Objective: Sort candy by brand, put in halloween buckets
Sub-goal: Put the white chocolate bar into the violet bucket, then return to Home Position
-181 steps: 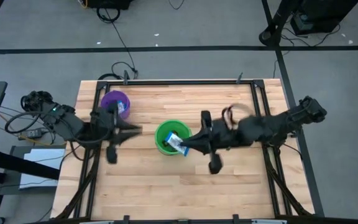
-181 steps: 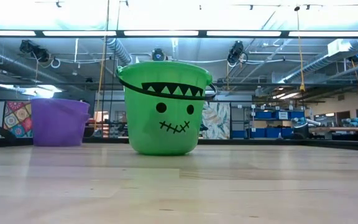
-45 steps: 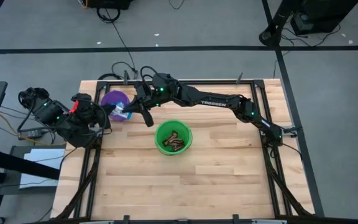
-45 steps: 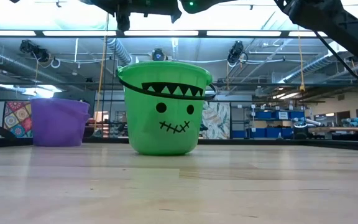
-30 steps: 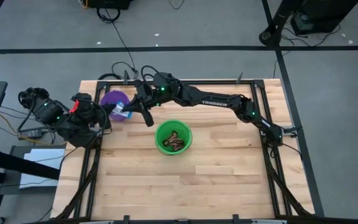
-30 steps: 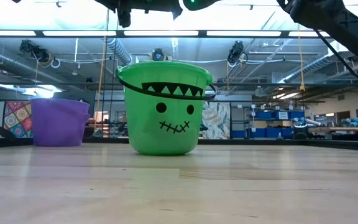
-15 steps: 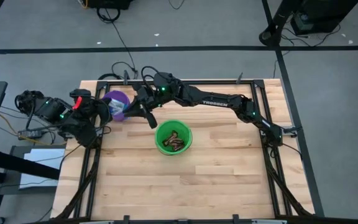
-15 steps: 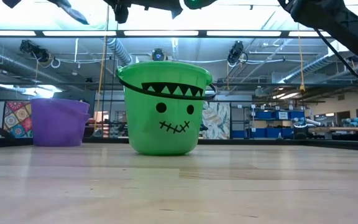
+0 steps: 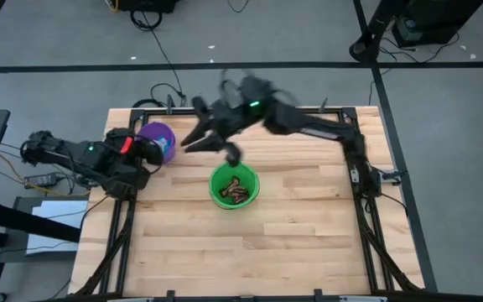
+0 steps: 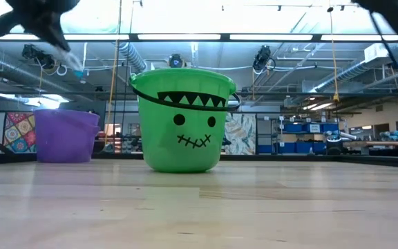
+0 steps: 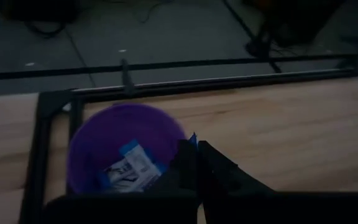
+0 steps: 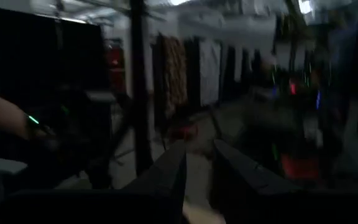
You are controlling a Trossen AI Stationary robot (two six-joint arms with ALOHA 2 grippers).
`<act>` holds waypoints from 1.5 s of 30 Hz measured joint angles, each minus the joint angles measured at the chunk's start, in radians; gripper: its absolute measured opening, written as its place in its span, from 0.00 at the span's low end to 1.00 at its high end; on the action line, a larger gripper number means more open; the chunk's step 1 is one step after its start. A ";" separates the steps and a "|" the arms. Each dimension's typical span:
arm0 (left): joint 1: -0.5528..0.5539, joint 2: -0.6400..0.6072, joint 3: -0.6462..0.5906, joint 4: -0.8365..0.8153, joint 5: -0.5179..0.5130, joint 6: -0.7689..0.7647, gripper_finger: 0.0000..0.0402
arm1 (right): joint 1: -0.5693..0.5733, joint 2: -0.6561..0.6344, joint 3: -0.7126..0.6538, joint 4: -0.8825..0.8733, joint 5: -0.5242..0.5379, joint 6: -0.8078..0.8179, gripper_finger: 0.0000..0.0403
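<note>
The robot's left gripper needs to release its candy, now held well above the purple bucket's rim, inside the purple bucket, onto the blue-and-white candy (image 9: 162,143) (image 11: 135,167) that lies there.
The purple bucket (image 9: 153,134) stands at the table's far left, and blue-and-white candies (image 11: 128,169) lie inside it. My left gripper (image 9: 159,149) hovers at that bucket's right rim, shut on another blue-and-white candy (image 10: 74,68). At the table's middle is the green bucket (image 9: 216,180), with several dark brown candies (image 9: 237,191) in it. Between the two buckets and high above the table, my right gripper (image 9: 210,149) is blurred. Its wrist view shows it (image 12: 199,165) open, with nothing between the fingers. My left gripper pinches the candy between its two fingers. In the wrist view only a blue corner (image 11: 192,138) pokes out past the tips. The fingers slant down from the table's left. In the low view the candy hangs clear, above the purple bucket (image 10: 64,135).
A black metal frame (image 9: 225,109) runs along the table's far edge and down both sides. The bare wooden top (image 9: 250,252) stretches from the green bucket to the near edge. Cables lie on the floor behind the table.
My right gripper has let go of the blue-and-white candy beside the purple bucket and swung up and away toward the table's right. My left gripper has come down and tipped toward the purple bucket, staying shut on the candy.
</note>
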 joint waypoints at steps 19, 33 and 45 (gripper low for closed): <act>0.249 -0.068 -0.362 0.183 -0.072 -0.063 0.00 | 0.267 -0.462 -0.002 -0.630 0.362 -0.233 0.22; 0.294 -0.068 -0.393 0.242 -0.129 -0.061 0.28 | 0.446 -0.568 -0.001 -0.642 0.565 -0.233 0.22; 0.287 -0.070 -0.310 0.390 -0.079 0.062 0.65 | 0.527 -0.575 -0.001 -0.771 0.734 -0.221 0.21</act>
